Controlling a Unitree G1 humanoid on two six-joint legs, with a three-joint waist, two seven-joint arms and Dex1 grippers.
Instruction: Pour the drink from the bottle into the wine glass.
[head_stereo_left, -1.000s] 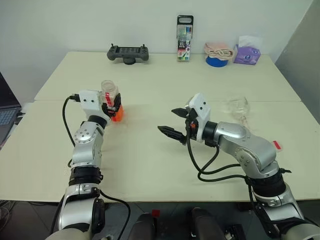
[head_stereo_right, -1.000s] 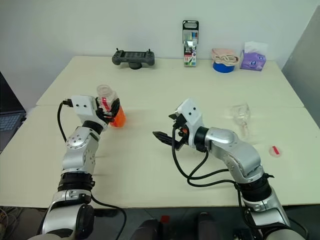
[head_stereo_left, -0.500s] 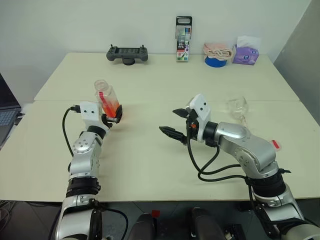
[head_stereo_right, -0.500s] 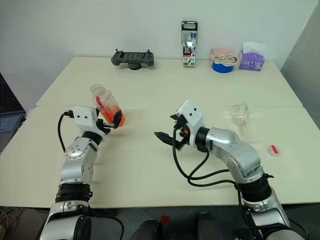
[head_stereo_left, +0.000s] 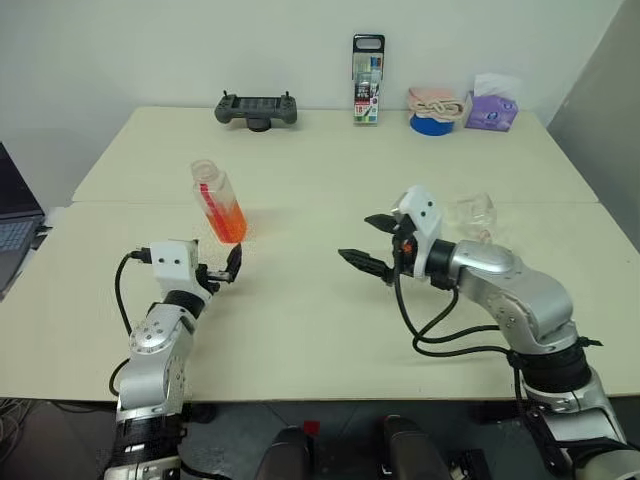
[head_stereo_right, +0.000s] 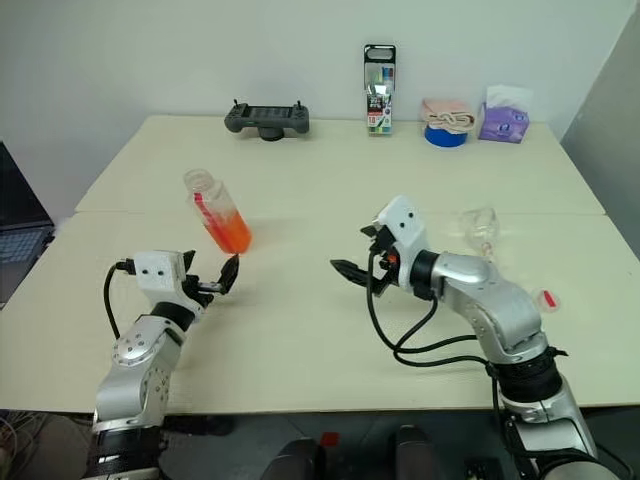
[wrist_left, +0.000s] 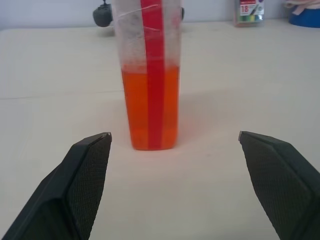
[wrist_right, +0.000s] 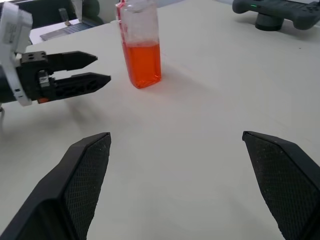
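Note:
The robot's right gripper needs to next go to the wine glass's stem (head_stereo_left: 484, 236) and close there, just below the bowl, to hold the glass for pouring.
The bottle (head_stereo_left: 218, 203) stands alone on the table with no cap on its neck, a red strip down its side and the orange drink (wrist_left: 149, 107) filling its lower half. My left gripper (head_stereo_left: 226, 268) is open just short of the bottle, and the bottle stands beyond its fingertips. My right gripper (head_stereo_left: 356, 238) hangs open over the middle of the table, pointing toward the bottle (wrist_right: 141, 50). The clear wine glass (head_stereo_right: 480, 225) sits just beyond my right forearm, which partly hides it.
A black game controller (head_stereo_left: 256, 108), a marker box (head_stereo_left: 368, 78), a blue roll with pink cloth (head_stereo_left: 434, 108) and a purple tissue pack (head_stereo_left: 493, 105) line the far edge. A small red item (head_stereo_right: 547, 298) lies at the right. A laptop (head_stereo_left: 12, 225) sits off the left side.
My left gripper opened, let go of the bottle and drew back toward me and down. The bottle now stands by itself. My right gripper shifted a little to the right.

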